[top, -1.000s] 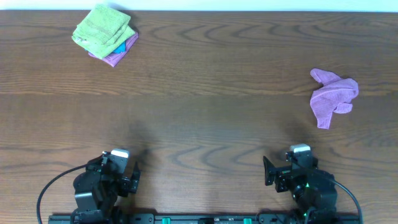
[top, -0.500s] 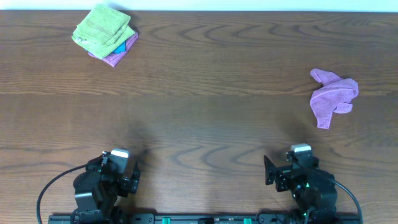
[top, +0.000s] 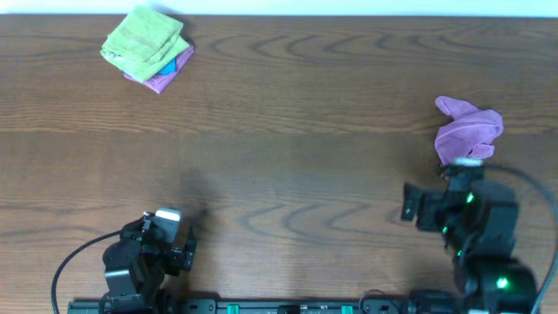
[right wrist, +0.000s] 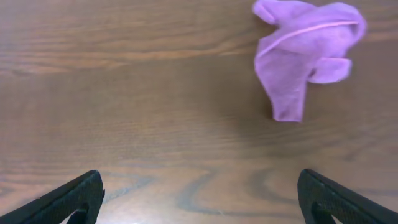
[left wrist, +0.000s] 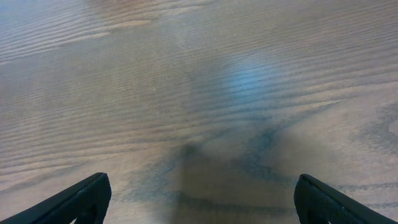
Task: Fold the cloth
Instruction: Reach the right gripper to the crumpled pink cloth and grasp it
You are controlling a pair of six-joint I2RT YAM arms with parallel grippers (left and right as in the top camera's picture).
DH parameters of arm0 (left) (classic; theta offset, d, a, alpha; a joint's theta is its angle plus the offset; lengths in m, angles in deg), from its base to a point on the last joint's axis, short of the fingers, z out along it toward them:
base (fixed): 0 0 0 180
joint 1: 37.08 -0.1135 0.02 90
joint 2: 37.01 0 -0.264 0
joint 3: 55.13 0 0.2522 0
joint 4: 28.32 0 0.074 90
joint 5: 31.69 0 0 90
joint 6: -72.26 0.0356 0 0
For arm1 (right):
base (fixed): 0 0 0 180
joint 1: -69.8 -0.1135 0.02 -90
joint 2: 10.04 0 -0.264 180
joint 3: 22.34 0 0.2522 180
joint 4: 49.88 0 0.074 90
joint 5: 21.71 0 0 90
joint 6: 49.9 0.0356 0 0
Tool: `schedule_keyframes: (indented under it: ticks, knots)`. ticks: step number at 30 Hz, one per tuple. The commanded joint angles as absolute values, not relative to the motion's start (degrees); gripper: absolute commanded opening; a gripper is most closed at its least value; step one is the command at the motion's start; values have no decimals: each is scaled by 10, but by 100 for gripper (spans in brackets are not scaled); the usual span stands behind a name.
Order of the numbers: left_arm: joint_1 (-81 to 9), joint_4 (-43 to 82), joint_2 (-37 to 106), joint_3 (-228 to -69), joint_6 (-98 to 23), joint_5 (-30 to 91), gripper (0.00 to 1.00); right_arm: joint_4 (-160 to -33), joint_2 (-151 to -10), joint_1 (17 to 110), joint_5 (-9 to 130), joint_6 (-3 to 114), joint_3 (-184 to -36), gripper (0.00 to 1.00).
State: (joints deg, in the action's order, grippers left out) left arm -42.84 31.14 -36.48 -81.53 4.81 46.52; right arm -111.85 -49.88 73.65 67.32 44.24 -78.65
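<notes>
The crumpled purple cloth's narrow near end [top: 448, 155] [right wrist: 287, 107] is the next place for my right gripper to go and close, just short of its tip.
A crumpled purple cloth [top: 467, 129] lies on the wooden table at the right; it also shows at the upper right of the right wrist view [right wrist: 308, 53]. My right gripper [right wrist: 202, 199] is open and empty, above the table just in front of the cloth, and its arm [top: 462, 214] hides the cloth's near edge in the overhead view. My left gripper [left wrist: 199, 199] is open and empty over bare wood at the front left [top: 155, 249].
A stack of folded cloths [top: 146, 48], green on top with blue and purple under it, sits at the far left corner. The table's front edge lies just behind both arm bases.
My right arm has moved forward and to the right, up to the purple cloth. The left arm has not moved.
</notes>
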Motion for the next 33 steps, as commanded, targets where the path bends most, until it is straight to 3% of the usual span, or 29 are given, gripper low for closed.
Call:
schedule_keyframes:
  ticks: [1,12,20,33]
  knots:
    - [-425,330,-368,-795,50,469,95,-1144,-566,764,686,452,-861,99]
    - [-425,330,-368,-795,50,469,95,-1199,-767,789,755,478,-1021,99]
    - [-425,330,-368,-795,50,469,95,-1174,-880,799,780,499,-1035,99]
    - [-425,330,-368,-795,50,469,95,-1090,-1035,800,821,400,-1035,99]
